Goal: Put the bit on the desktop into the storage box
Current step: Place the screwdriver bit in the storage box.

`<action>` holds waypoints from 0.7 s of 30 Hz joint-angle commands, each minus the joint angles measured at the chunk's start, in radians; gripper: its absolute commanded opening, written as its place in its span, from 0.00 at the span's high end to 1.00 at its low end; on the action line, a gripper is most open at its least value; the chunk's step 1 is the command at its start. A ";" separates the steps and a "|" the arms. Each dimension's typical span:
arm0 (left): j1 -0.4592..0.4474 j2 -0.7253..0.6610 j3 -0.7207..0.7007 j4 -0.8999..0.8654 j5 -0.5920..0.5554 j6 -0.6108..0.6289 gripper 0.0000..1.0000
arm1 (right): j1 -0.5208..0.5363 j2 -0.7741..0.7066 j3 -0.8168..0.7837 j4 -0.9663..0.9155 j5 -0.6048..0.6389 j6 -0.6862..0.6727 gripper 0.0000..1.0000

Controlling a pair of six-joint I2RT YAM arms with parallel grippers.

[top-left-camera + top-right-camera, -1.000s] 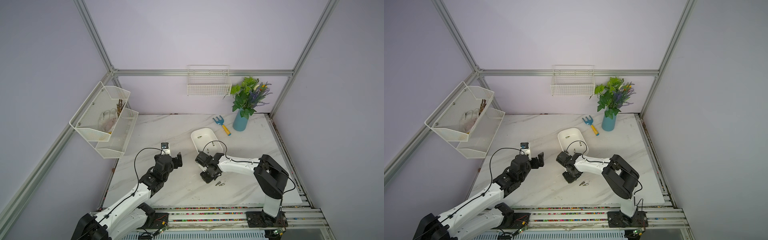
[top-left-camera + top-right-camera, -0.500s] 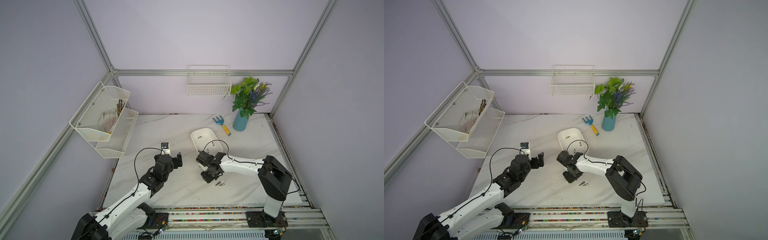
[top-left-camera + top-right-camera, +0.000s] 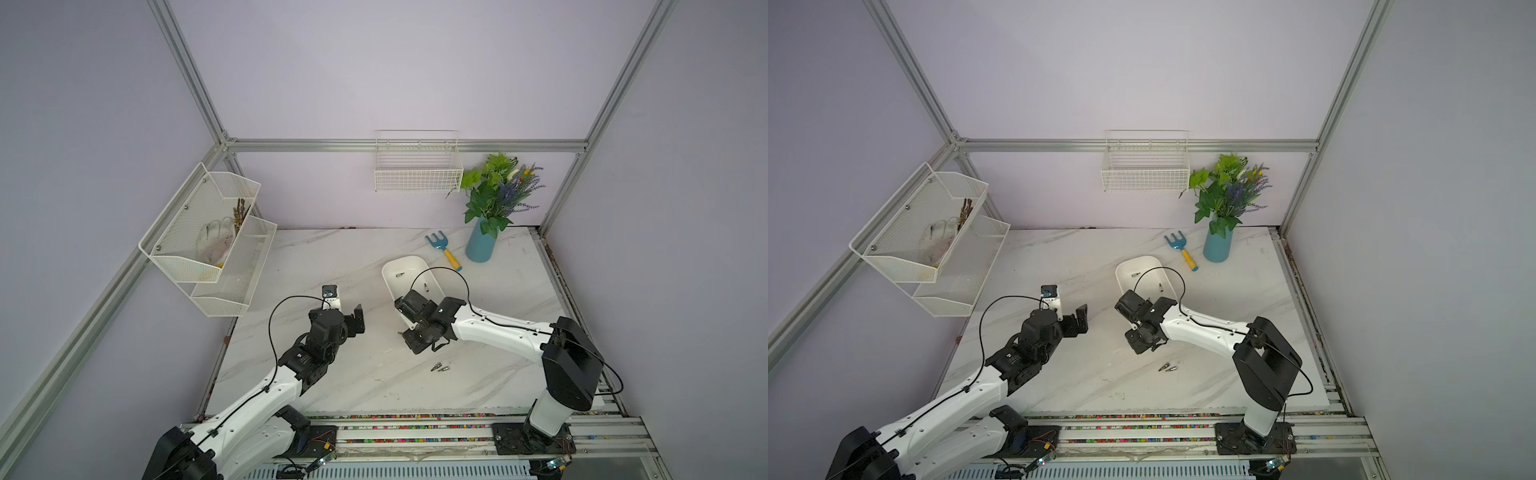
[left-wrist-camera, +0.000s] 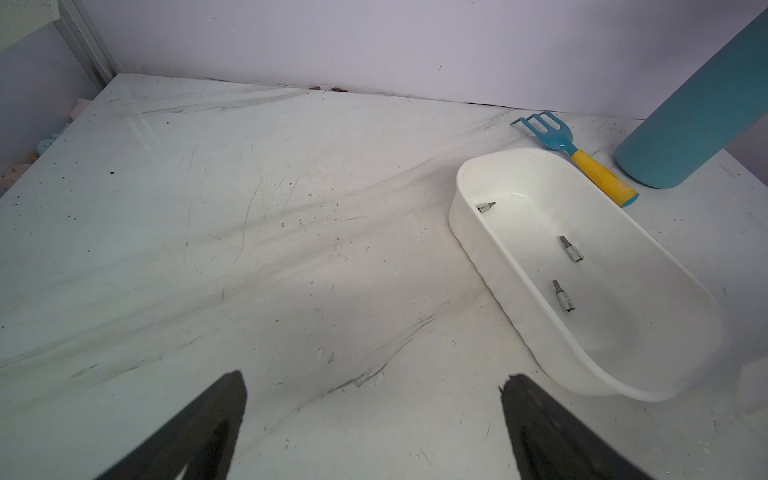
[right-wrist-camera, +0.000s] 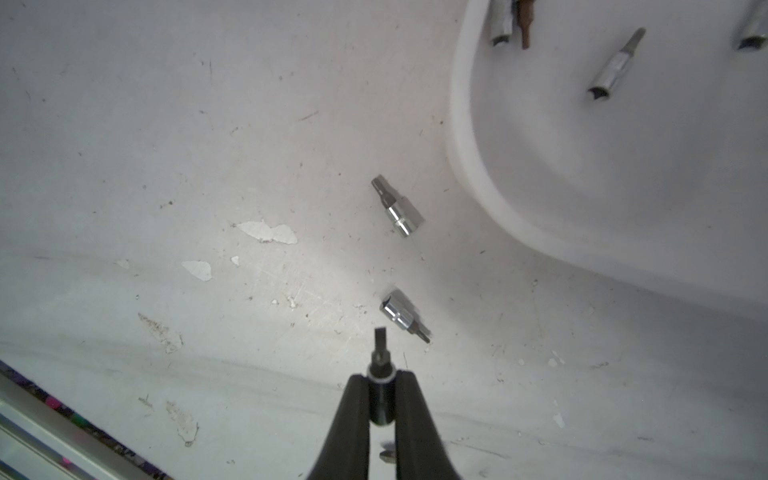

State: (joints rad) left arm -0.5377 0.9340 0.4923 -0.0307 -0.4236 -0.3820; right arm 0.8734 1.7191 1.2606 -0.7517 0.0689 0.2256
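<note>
The small steel bit will go from my right gripper onto the storage box's bottom, by its near corner (image 3: 432, 304) (image 5: 724, 172) below the yellow handle.
The right wrist view shows my right gripper (image 5: 381, 376) shut on a small metal bit (image 5: 379, 361), whose dark tip sticks out past the fingertips. Two more bits (image 5: 397, 206) (image 5: 404, 316) lie on the desktop close by, just outside the rim of the white storage box (image 5: 461, 166). In both top views the right gripper (image 3: 415, 341) (image 3: 1138, 343) hangs low at the box's near end. Two bits (image 3: 440, 367) lie in front of it. Several bits lie inside the storage box (image 4: 457, 208). My left gripper (image 4: 374, 380) (image 3: 354, 320) is open and empty over bare desktop left of the box.
A blue hand fork with a yellow handle (image 3: 442, 249) and a blue vase of plants (image 3: 481, 245) stand behind the box. A wire basket (image 3: 417, 174) hangs on the back wall and a mesh rack (image 3: 208, 237) on the left wall. A rail (image 3: 415, 428) runs along the front edge.
The right arm's elbow has swung slightly to the right and its gripper has edged toward the box. The left arm has not moved.
</note>
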 commanded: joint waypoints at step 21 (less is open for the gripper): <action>0.005 0.009 0.001 0.057 0.092 0.036 0.00 | -0.223 0.184 0.183 0.225 0.050 0.053 0.93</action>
State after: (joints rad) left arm -0.5373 0.9371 0.4923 -0.0162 -0.3798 -0.3740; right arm 0.6621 1.8816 1.4216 -0.5869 0.1005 0.2539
